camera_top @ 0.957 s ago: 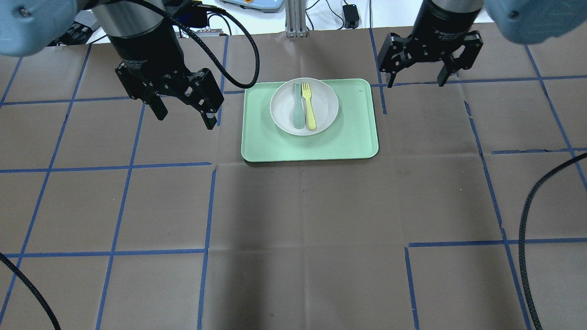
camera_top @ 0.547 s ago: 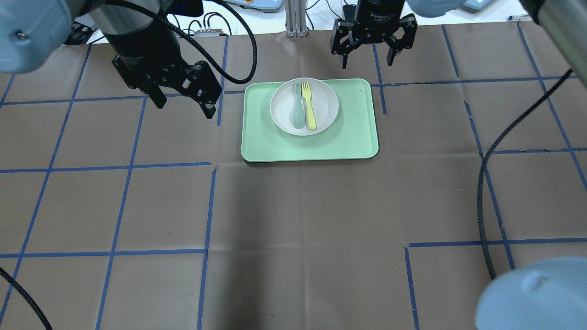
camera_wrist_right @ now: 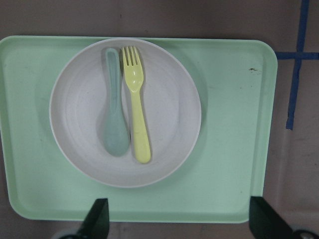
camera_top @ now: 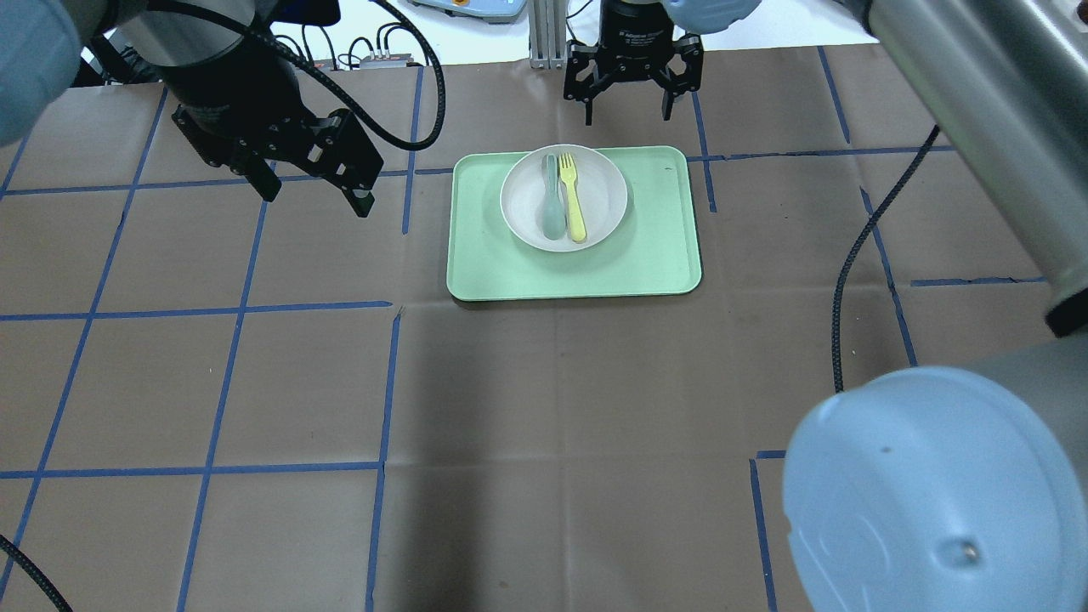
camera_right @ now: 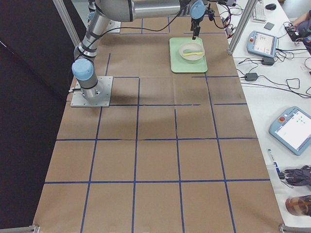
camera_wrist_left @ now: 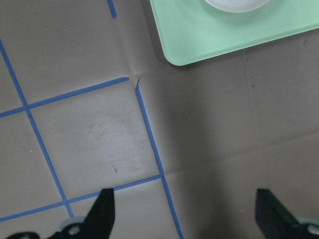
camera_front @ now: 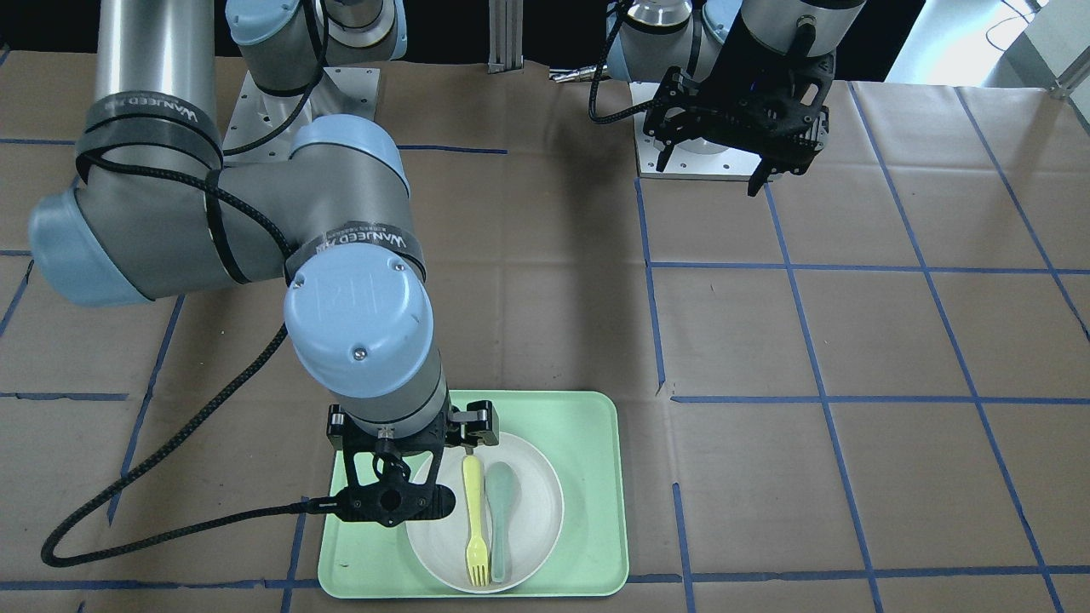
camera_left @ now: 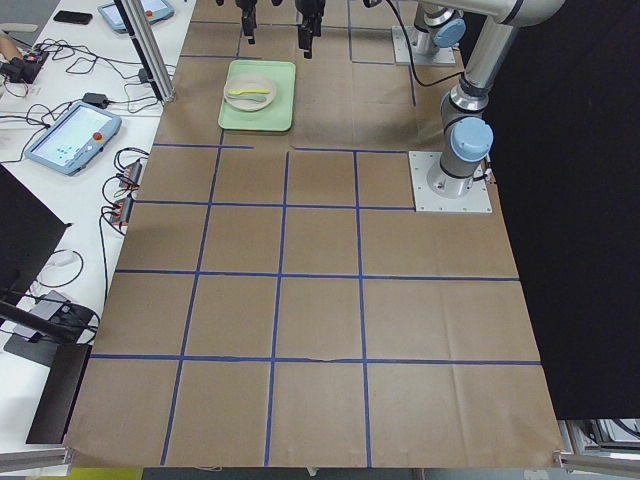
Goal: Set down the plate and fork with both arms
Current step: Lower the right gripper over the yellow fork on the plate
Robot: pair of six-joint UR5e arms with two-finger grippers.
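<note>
The middle of the handle (camera_front: 474,501) (camera_wrist_right: 138,120) of the pale-yellow fork, beside the grey-green spoon in the plate, is the place my right gripper needs to grab.
The off-white plate (camera_top: 605,197) sits on a mint-green tray (camera_top: 654,246) at the far middle of the table. The pale-yellow fork (camera_top: 573,197) lies in the plate, tines away from the robot, next to a grey-green spoon (camera_top: 552,202). My right gripper (camera_top: 627,115) is open and empty, hovering above the tray's far edge. The right wrist view looks straight down on the plate (camera_wrist_right: 169,114), the fork (camera_wrist_right: 137,107) and the open right gripper (camera_wrist_right: 179,224). My left gripper (camera_top: 316,200) is open and empty, left of the tray, above bare table.
The left wrist view shows the tray's corner (camera_wrist_left: 199,40) and blue tape lines ahead of the open left gripper (camera_wrist_left: 187,214). The right arm's elbow (camera_top: 935,493) and its black cable (camera_top: 850,255) hang over the table's right side. An aluminium post (camera_top: 544,34) stands at the far edge.
My right gripper has swung left, from right of the tray to above its far edge. My left gripper has drifted a little left and farther away. Both stay open.
</note>
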